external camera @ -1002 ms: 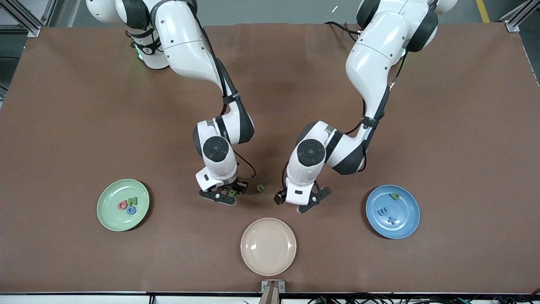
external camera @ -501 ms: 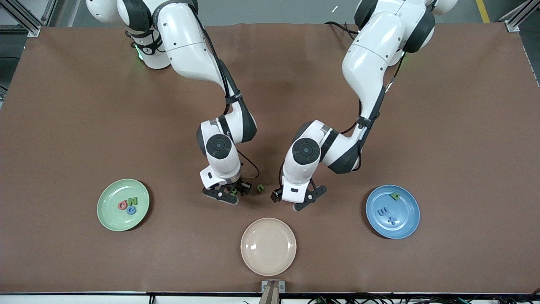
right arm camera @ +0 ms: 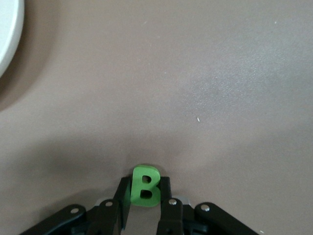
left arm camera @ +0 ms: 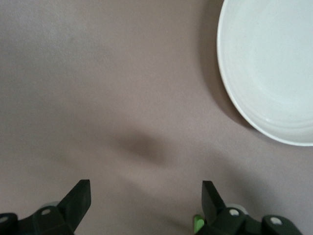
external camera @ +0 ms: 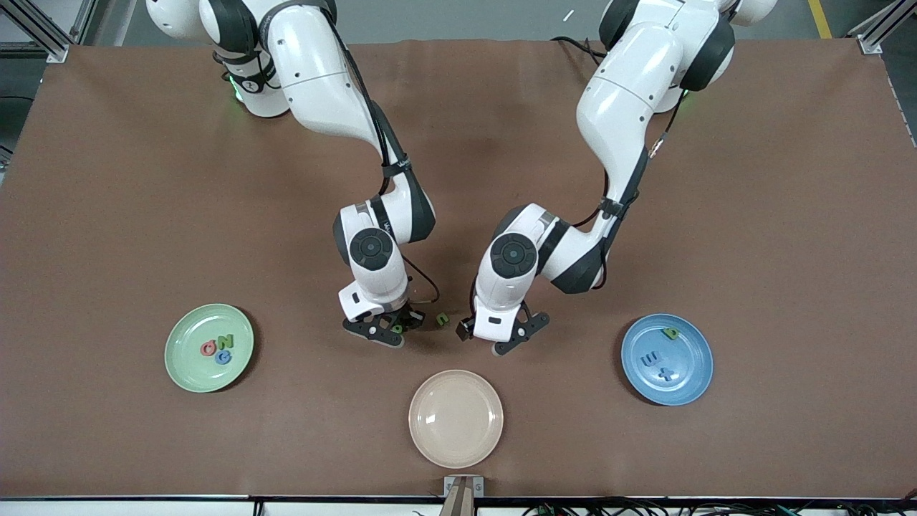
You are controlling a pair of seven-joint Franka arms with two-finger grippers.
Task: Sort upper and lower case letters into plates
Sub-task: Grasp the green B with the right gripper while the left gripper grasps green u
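Note:
I should release the green letter B from my right gripper atop the green letter in the mint green plate (external camera: pixel 225 341).
My right gripper (external camera: pixel 398 328) is down at the table, shut on a green letter B (right arm camera: pixel 145 186) that stands upright between its fingers. Beside it a small green letter (external camera: pixel 443 319) lies on the table. My left gripper (external camera: pixel 481 335) hangs open just beside that letter, and a green sliver (left arm camera: pixel 197 223) shows by one finger (left arm camera: pixel 210 196). The mint green plate (external camera: pixel 190 369) toward the right arm's end holds a red, a green and a blue letter. At the left arm's end, the blue plate (external camera: pixel 688 383) holds one green letter and two blue ones.
A cream-beige plate (external camera: pixel 455 419) with nothing in it sits nearer the front camera than both grippers, and its rim (left arm camera: pixel 230 98) shows in the left wrist view. Bare brown table surrounds the plates.
The right gripper's fingers have drawn in onto the green B. The left arm has drifted toward the small green letter, with its gripper still wide open.

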